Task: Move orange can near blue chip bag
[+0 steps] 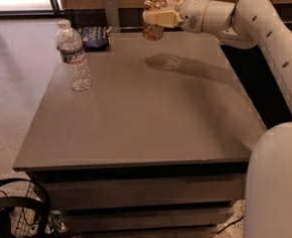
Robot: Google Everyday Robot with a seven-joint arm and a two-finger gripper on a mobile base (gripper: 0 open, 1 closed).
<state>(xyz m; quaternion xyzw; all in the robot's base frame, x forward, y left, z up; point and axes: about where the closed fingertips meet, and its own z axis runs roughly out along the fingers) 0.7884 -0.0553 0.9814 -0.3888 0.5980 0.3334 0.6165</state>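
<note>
Next, my gripper releases the orange can next to the blue chip bag, at a spot that is just in front of the grey post (124,57).
The orange can (154,3) is held upright in the air above the far edge of the grey table (151,113). My gripper (158,18) is shut on the can around its middle, with the white arm reaching in from the right. The blue chip bag (94,36) lies crumpled at the table's far left corner, to the left of the can and some way apart from it. The can's shadow falls on the tabletop below and to the right.
A clear plastic water bottle (74,56) stands upright on the left side of the table, in front of the chip bag. A grey upright post (111,11) stands behind the table's far edge. A wire basket (17,212) sits on the floor at lower left.
</note>
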